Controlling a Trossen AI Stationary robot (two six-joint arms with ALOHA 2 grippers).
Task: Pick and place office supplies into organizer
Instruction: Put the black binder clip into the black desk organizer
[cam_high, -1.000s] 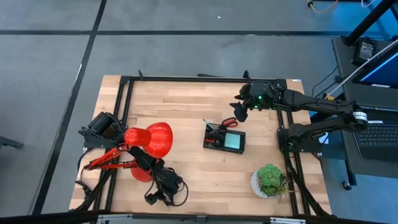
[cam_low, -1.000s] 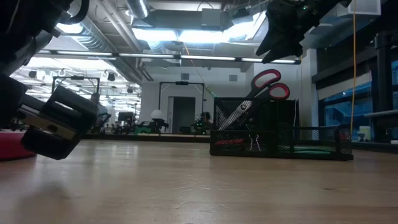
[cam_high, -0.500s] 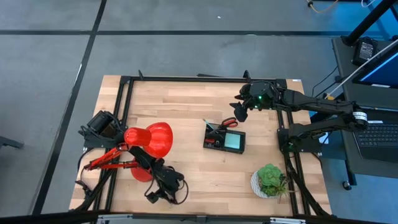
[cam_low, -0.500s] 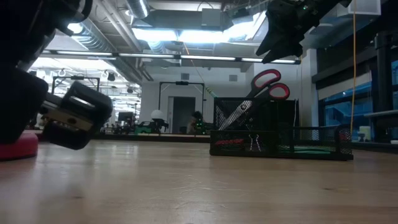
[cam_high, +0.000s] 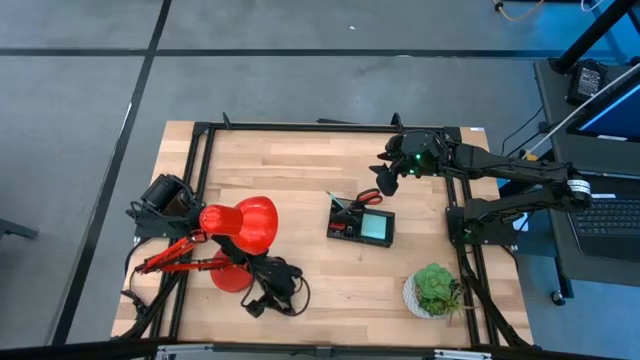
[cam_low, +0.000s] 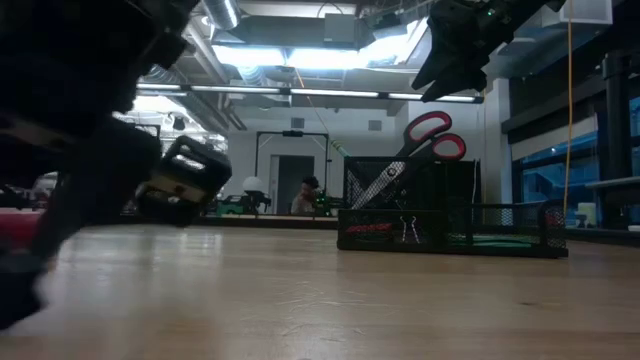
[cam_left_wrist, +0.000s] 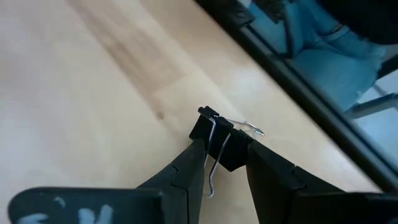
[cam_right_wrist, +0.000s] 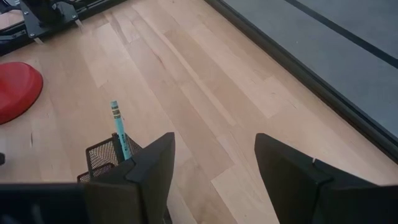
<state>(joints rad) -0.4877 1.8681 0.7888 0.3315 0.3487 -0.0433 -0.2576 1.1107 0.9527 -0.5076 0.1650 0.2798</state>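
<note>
Next, I set the binder clip down, as its long body sits crooked between my left gripper's fingers, and pinch across its narrow width (cam_left_wrist: 214, 129) before I move to the organizer.
My left gripper (cam_left_wrist: 219, 158) is near the table's near edge (cam_high: 262, 303), shut on a small black binder clip (cam_left_wrist: 216, 135) with wire handles. The black mesh organizer (cam_high: 343, 231) stands at mid-table. In it are red-handled scissors (cam_high: 369, 197), leaning out over its far wall, an upright teal pen (cam_right_wrist: 115, 122) and a light-blue sticky-note pad (cam_high: 377, 228). My right gripper (cam_high: 385, 178) hangs open above the table, just beyond the organizer's far right corner. In the low view it is high above the scissors (cam_low: 420, 135). My left gripper pinches the binder clip's black body (cam_left_wrist: 224, 146) between its two fingers (cam_left_wrist: 186, 171). The wire handles (cam_left_wrist: 245, 127) stick out past the fingertips. In the low view the gripper (cam_low: 185, 180) rides above the tabletop, so the clip is off the wood.
A big red desk lamp (cam_high: 240, 225) stands on the table's left half, close to my left arm. A green potted plant (cam_high: 435, 290) sits at the near right corner. Black frame rails (cam_high: 205, 160) run along the table's sides. Bare wood lies between lamp and organizer.
My left gripper, holding the clip, has swung along the near edge toward the table's right and risen a little. In the low view it moves from the far left toward the middle. The right arm and the organizer's contents have kept still.
</note>
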